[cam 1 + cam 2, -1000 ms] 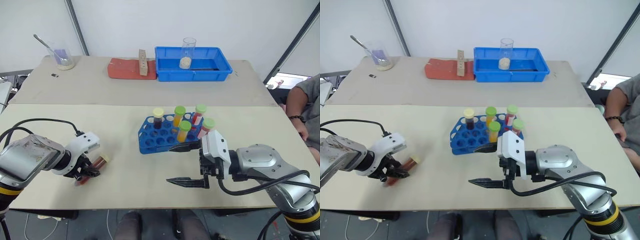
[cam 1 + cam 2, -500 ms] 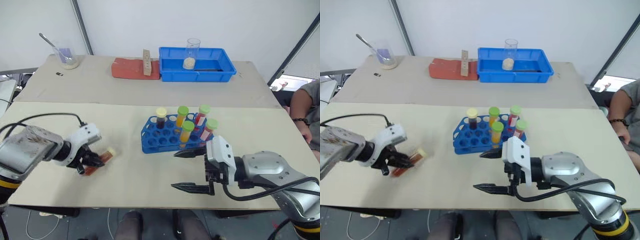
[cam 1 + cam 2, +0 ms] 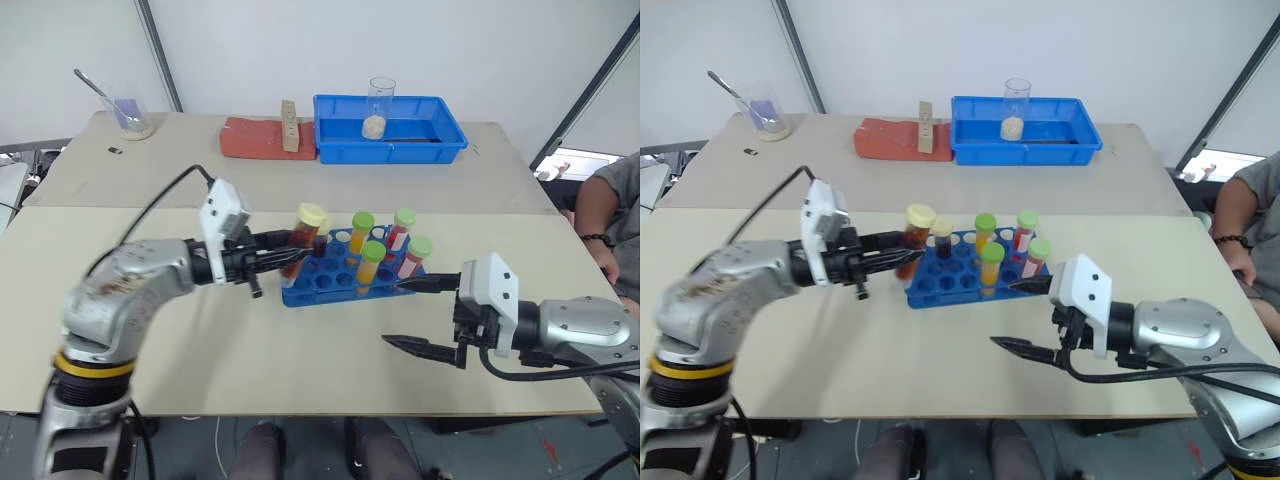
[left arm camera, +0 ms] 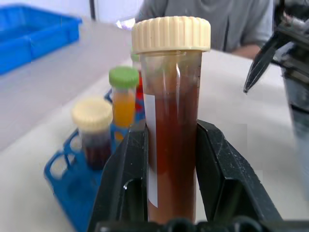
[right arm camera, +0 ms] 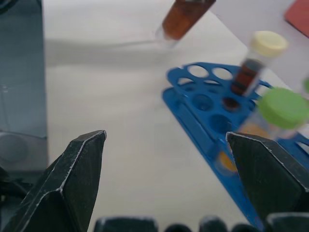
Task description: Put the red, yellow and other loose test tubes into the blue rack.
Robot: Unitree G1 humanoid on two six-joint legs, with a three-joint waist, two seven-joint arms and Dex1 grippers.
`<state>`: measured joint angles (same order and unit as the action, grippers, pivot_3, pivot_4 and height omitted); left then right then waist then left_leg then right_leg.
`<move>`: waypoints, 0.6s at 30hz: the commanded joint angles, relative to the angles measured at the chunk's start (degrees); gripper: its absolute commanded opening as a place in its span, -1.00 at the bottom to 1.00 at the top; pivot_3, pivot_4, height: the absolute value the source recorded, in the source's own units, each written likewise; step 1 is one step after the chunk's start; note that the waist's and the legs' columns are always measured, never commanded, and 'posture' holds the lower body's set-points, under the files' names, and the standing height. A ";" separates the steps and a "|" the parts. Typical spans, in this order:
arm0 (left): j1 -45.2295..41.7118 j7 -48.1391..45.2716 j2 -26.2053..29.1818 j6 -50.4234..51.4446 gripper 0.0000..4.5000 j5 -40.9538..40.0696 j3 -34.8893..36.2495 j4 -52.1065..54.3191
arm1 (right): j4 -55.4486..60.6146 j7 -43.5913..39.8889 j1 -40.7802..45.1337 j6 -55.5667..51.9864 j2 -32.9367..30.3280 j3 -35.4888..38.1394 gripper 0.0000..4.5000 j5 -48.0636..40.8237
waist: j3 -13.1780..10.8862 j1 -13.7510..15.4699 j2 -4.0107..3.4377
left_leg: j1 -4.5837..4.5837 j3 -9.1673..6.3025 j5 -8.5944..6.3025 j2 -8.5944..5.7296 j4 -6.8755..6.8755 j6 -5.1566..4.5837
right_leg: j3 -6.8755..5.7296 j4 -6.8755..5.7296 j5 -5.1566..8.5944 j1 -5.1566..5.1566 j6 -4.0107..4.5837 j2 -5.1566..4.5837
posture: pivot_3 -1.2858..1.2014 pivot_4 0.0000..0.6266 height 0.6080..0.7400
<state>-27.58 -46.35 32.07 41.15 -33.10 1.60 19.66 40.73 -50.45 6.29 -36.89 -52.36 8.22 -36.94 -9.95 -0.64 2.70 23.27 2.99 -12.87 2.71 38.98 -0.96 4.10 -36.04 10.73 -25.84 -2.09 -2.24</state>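
Note:
I need to release the red-brown tube from my left gripper in the rack's front-row hole [image 3: 323,282], just before the cream-capped dark tube.
My left gripper [image 3: 292,257] is shut on a test tube [image 3: 306,230] with a cream cap and red-brown liquid. It holds the tube upright just over the left end of the blue rack [image 3: 325,288]. The left wrist view shows the tube [image 4: 171,121] clamped between both fingers [image 4: 120,183]. Several capped tubes stand in the rack: a cream-capped dark one [image 3: 321,240], green-capped orange ones [image 3: 371,262] and green-capped red ones [image 3: 402,228]. My right gripper [image 3: 408,315] hangs open and holds nothing, just right of the rack near the table's front.
A large blue tray [image 3: 390,153] holding a glass beaker [image 3: 377,105] sits at the back. Beside it lie a red block [image 3: 250,138] and a wooden piece [image 3: 288,125]. A beaker with a spoon [image 3: 127,108] stands far back left. A person [image 3: 612,210] sits at the right edge.
My left gripper lifted the cream-capped tube off the table and swung it right to the rack, turning it upright. The right gripper drifted right, still open.

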 commanded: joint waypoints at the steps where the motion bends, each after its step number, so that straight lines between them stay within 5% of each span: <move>1: 1.13 2.53 -3.65 -9.70 -0.61 5.67 -2.34 -3.41 | 1.74 0.87 -0.26 -2.58 -1.56 3.37 0.98 -2.39 | 0.00 -0.09 0.01 | -0.03 -0.01 0.00 0.00 -0.01 0.00 | 0.00 0.00 0.00 0.03 0.00 0.01 | 0.03 -0.52 1.00; 10: 1.84 3.41 -13.33 -20.70 -0.61 11.44 -8.38 -12.25 | 3.87 5.04 -2.97 -8.15 -2.82 6.59 0.98 -4.17 | 0.01 0.03 0.00 | 0.05 -0.03 0.00 -0.03 0.01 0.00 | 0.01 0.11 -0.07 0.07 -0.12 -0.02 | 0.03 -0.52 1.00; 18: 1.73 2.22 -14.38 -24.60 -0.61 14.16 -9.32 -16.24 | 5.40 6.00 -5.84 -8.00 -2.83 8.10 0.98 -4.46 | 0.01 -0.09 -0.01 | 0.01 -0.05 0.00 -0.03 0.01 0.00 | 0.01 0.15 -0.08 0.12 -0.15 -0.02 | 0.03 -0.52 1.00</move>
<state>-25.21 -43.93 17.59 18.46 -19.73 -7.77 3.48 44.34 -44.84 0.63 -45.16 -54.86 13.98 -40.72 -9.94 -0.73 2.69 23.27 2.94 -12.87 2.68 38.99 -0.96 4.10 -35.90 10.65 -25.70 -2.24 -2.26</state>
